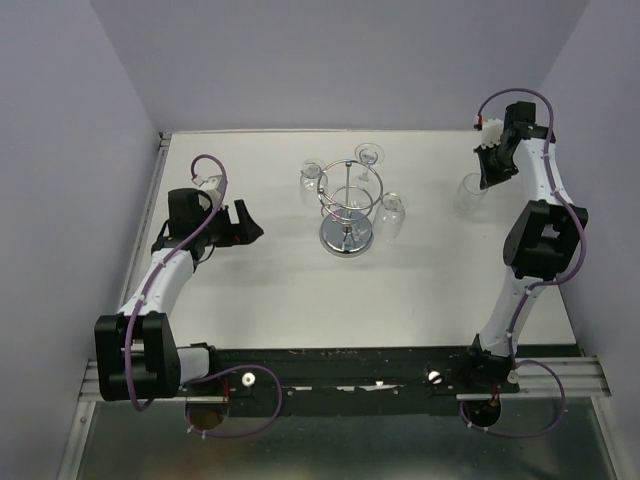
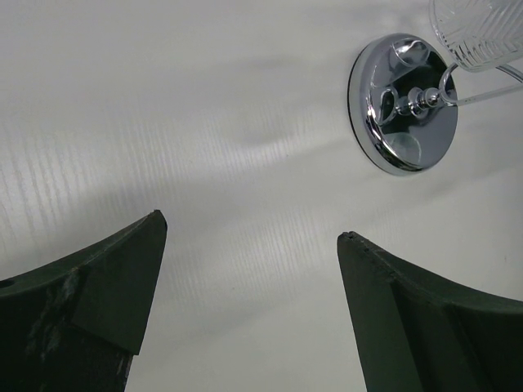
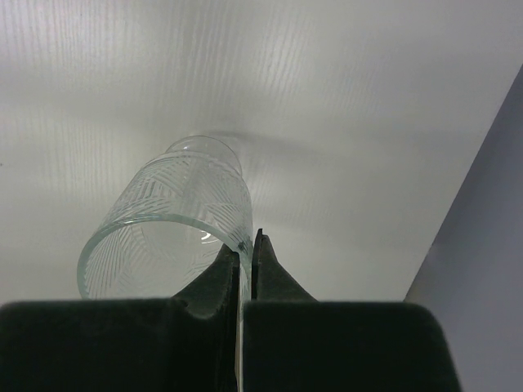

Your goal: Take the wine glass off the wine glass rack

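Observation:
My right gripper should set the etched wine glass free on bare white table (image 1: 468, 211) (image 3: 206, 155) between the rack and the lilac wall. That glass is now held low over the table.
The chrome wine glass rack (image 1: 347, 205) stands mid-table on its round shiny base (image 2: 403, 104). Three clear glasses hang from it, at the left (image 1: 312, 180), the back (image 1: 368, 153) and the right (image 1: 392, 215); one shows in the left wrist view (image 2: 482, 33). My right gripper (image 1: 487, 172) is far right of the rack, shut (image 3: 248, 241) on the rim of an etched wine glass (image 3: 180, 220), mouth up, low over the table (image 1: 472, 190); I cannot tell if it touches. My left gripper (image 1: 248, 222) is open and empty (image 2: 249, 224), left of the rack.
Lilac walls close in the white table on the left, back and right. The right wall (image 3: 482, 269) is close beside my right gripper. The black base rail (image 1: 340, 375) runs along the near edge.

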